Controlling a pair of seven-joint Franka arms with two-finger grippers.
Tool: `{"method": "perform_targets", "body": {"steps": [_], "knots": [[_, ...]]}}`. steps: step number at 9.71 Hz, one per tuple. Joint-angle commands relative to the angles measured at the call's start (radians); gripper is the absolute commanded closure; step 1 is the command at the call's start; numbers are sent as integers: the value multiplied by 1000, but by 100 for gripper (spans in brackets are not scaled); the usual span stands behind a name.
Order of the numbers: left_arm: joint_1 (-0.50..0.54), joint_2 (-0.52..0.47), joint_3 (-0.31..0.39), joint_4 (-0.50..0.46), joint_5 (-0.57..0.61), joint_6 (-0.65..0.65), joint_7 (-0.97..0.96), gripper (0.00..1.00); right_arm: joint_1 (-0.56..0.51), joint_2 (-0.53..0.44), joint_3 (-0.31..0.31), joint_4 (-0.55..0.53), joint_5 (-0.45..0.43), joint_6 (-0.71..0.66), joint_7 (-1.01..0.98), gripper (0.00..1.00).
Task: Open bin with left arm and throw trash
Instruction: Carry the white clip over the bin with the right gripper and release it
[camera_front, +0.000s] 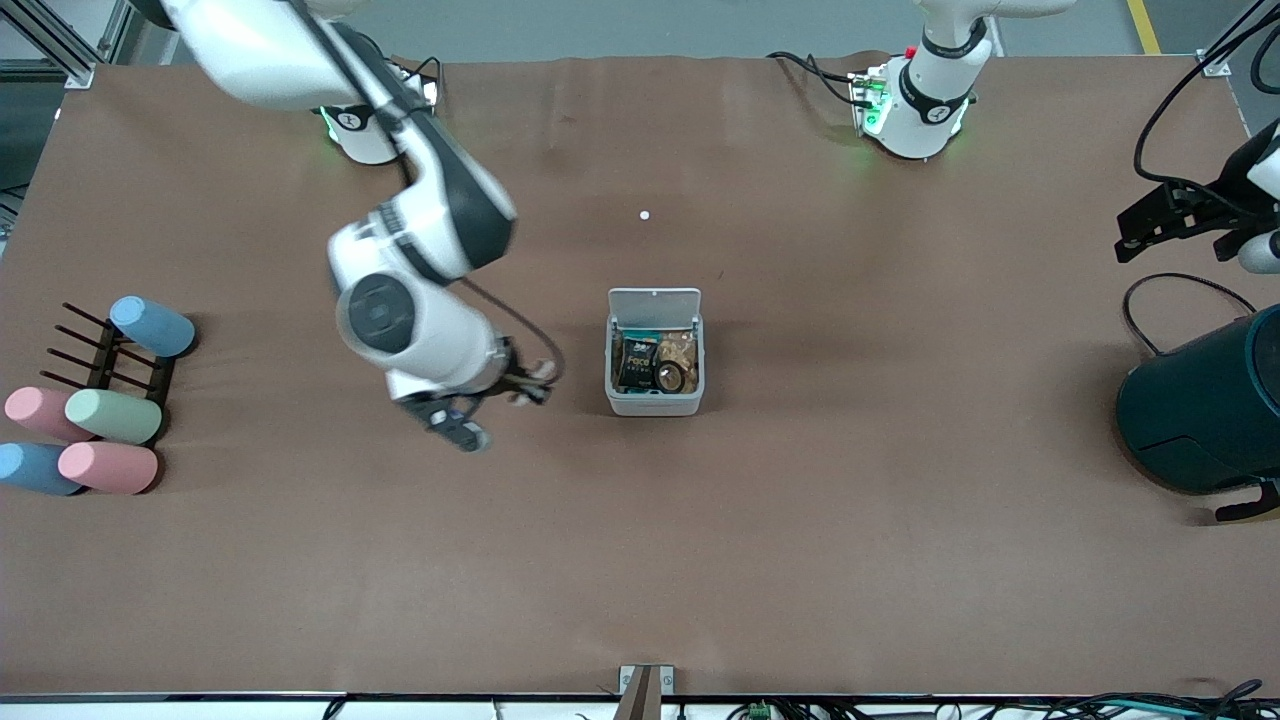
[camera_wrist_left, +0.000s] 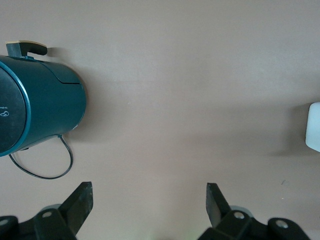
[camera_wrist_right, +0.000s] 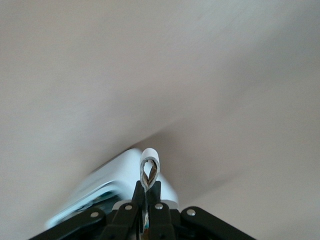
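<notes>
I need to use my right gripper to let go of the white loop on the small dark tape roll inside the bin (camera_front: 675, 371).
The white-grey bin (camera_front: 655, 404) stands mid-table with its lid (camera_front: 655, 304) tipped up and open. Inside lie a black snack packet (camera_front: 636, 360) and a small dark tape roll (camera_front: 669, 377). My right gripper (camera_front: 532, 384) hangs over the bare table beside the bin, toward the right arm's end, shut on the pale beige band loop (camera_wrist_right: 149, 168); the bin (camera_wrist_right: 117, 175) shows blurred past it in the right wrist view. My left gripper (camera_front: 1130, 235) waits open and empty at the left arm's end of the table (camera_wrist_left: 149, 200), with a corner of the bin (camera_wrist_left: 314, 126) at the view's edge.
A large dark teal cylinder (camera_front: 1205, 410) (camera_wrist_left: 42, 107) with a black cable stands at the left arm's end. Several pastel cylinders (camera_front: 110, 415) lie on and around a dark rack (camera_front: 100, 355) at the right arm's end. A small white dot (camera_front: 644, 215) lies toward the bases.
</notes>
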Motion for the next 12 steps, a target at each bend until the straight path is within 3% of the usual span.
{"method": "perform_targets", "body": {"steps": [1, 6, 7, 8, 9, 12], "knots": [[0, 2, 1, 20, -9, -20, -5, 0, 70, 63, -8, 56, 11, 122, 144, 99], [3, 4, 3, 20, -7, -18, -6, 0, 199, 106, -9, 49, 2, 146, 142, 95], [4, 4, 3, 20, -7, -18, -5, 0, 199, 109, -9, 49, 2, 146, 141, 88], [6, 4, 1, 20, -7, -18, -1, 0, 199, 109, -9, 49, 2, 146, 139, 58], [6, 4, 1, 20, -7, -20, -1, 0, 199, 110, -9, 49, 1, 144, 141, 50], [4, 4, 3, 20, -6, -20, -8, 0, 179, 103, -11, 50, 1, 138, 142, 41]]}}
